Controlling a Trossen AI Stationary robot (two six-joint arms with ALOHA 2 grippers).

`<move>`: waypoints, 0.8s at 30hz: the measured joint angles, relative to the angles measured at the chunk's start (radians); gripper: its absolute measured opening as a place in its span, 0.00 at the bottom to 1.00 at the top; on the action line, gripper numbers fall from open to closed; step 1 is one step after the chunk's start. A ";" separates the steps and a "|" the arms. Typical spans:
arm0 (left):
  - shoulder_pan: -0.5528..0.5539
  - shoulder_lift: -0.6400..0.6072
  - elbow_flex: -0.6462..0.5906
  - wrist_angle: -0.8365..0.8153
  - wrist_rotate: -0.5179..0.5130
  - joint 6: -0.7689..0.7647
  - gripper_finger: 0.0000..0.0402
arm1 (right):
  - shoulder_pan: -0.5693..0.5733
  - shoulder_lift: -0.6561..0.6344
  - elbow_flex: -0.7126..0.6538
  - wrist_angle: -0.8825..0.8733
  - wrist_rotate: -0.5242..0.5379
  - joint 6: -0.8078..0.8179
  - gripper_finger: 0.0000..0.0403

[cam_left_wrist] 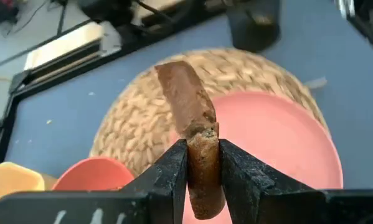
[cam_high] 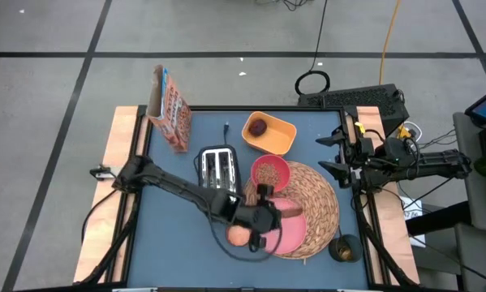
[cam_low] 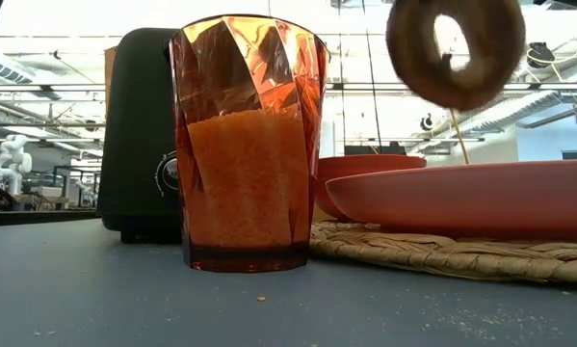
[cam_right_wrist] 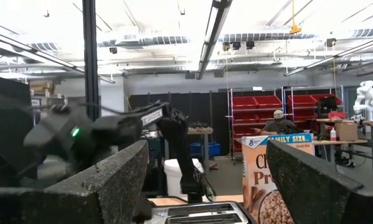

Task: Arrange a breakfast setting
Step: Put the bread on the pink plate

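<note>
The robot's left gripper needs to release the bread ring on the pink plate's side (cam_high: 276, 221) (cam_left_wrist: 227, 179) toward the bowl of flakes.
A brown ring-shaped bread (cam_low: 455, 48) hangs in the air over the flat pink plate (cam_high: 293, 237), with my left gripper (cam_high: 263, 217) shut on it. The plate lies on the round woven placemat (cam_high: 317, 199). A pink bowl (cam_high: 285, 166) of brown flakes sits on the placemat's far left part. The small dark-red fruit (cam_high: 259, 127) lies in a yellow bowl (cam_high: 280, 136) beyond it. My right gripper (cam_high: 340, 156) waits open and raised at the table's right edge. My left gripper pinches the bread ring's rim (cam_left_wrist: 202, 134) between its two fingers, one finger (cam_left_wrist: 174, 168) on each flat face. It comes slanting down from the table's left side. The ring stands on edge and reaches out past the fingertips, clear of the plate (cam_left_wrist: 279, 137).
An orange faceted cup (cam_low: 245, 145) stands just left of the plate, near the front edge. A black toaster (cam_high: 218, 166) stands behind it, and a cereal box (cam_high: 168, 109) at the far left. A small dark cup (cam_high: 344, 247) stands by the placemat's near right.
</note>
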 joint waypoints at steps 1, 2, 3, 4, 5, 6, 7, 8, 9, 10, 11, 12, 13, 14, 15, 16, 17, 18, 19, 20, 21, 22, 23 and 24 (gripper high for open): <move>-0.005 0.013 0.000 0.000 0.000 0.023 0.22 | 0.000 0.000 0.000 0.000 0.000 0.000 0.79; -0.009 0.025 0.000 -0.001 0.000 0.045 0.22 | 0.000 0.000 0.000 0.000 0.000 0.000 0.79; -0.013 0.041 0.000 -0.001 0.000 0.064 0.22 | 0.000 0.000 0.000 0.000 0.000 0.000 0.79; -0.017 0.051 0.000 0.001 0.000 0.078 0.22 | 0.000 0.000 0.000 0.001 0.000 0.000 0.79; -0.019 0.058 0.000 -0.001 -0.002 0.092 0.22 | 0.000 0.000 0.000 0.001 0.000 0.000 0.79; -0.020 0.070 0.000 0.001 -0.005 0.100 0.22 | 0.000 0.000 0.000 0.000 0.000 0.000 0.79; -0.020 0.076 0.000 0.009 -0.013 0.108 0.22 | 0.000 0.000 0.000 0.000 0.000 0.000 0.79; -0.020 0.080 0.000 0.007 -0.020 0.120 0.22 | 0.000 0.000 0.000 0.001 0.000 0.000 0.79; -0.019 0.087 0.000 0.004 -0.023 0.132 0.22 | 0.000 0.001 0.000 0.000 0.000 0.000 0.79; -0.016 0.093 0.000 0.016 -0.026 0.144 0.22 | 0.000 0.001 0.000 0.000 0.000 0.000 0.79; -0.014 0.096 0.000 0.025 -0.027 0.157 0.22 | 0.000 0.000 0.000 -0.001 0.000 0.000 0.79; -0.012 0.098 0.000 0.023 -0.027 0.170 0.22 | 0.000 0.001 0.000 -0.001 0.000 0.000 0.79; -0.011 0.098 0.000 0.023 -0.026 0.172 0.22 | 0.000 0.002 0.000 0.000 0.000 0.000 0.79; -0.007 0.098 0.000 0.026 -0.026 0.172 0.22 | 0.000 0.002 0.000 0.001 0.000 0.000 0.79; -0.004 0.098 0.000 0.025 -0.026 0.173 0.22 | 0.000 0.002 0.000 0.000 0.000 0.000 0.79; 0.000 0.098 0.000 0.023 -0.025 0.171 0.22 | 0.000 0.003 0.000 0.000 0.000 0.000 0.79; 0.003 0.098 0.000 0.021 -0.025 0.167 0.22 | 0.000 0.003 0.000 0.000 0.000 0.000 0.79; 0.006 0.098 0.000 0.019 -0.024 0.160 0.22 | 0.000 0.003 0.000 -0.001 0.000 0.000 0.79; 0.010 0.098 0.000 0.019 -0.024 0.155 0.22 | 0.000 0.003 0.000 -0.001 0.000 0.000 0.79; 0.012 0.098 0.000 0.019 -0.023 0.152 0.22 | 0.000 0.003 0.000 -0.001 0.000 0.000 0.79; 0.014 0.098 0.000 0.019 -0.023 0.151 0.22 | 0.000 0.003 0.000 -0.001 0.000 0.000 0.79; 0.016 0.098 0.000 0.018 -0.020 0.149 0.22 | 0.000 0.003 0.000 -0.001 0.000 0.000 0.79; 0.017 0.098 0.000 0.017 -0.013 0.148 0.22 | 0.000 0.004 0.000 -0.001 0.000 0.000 0.79; 0.017 0.098 0.000 0.014 0.001 0.147 0.22 | 0.000 0.003 0.000 -0.001 0.000 0.000 0.79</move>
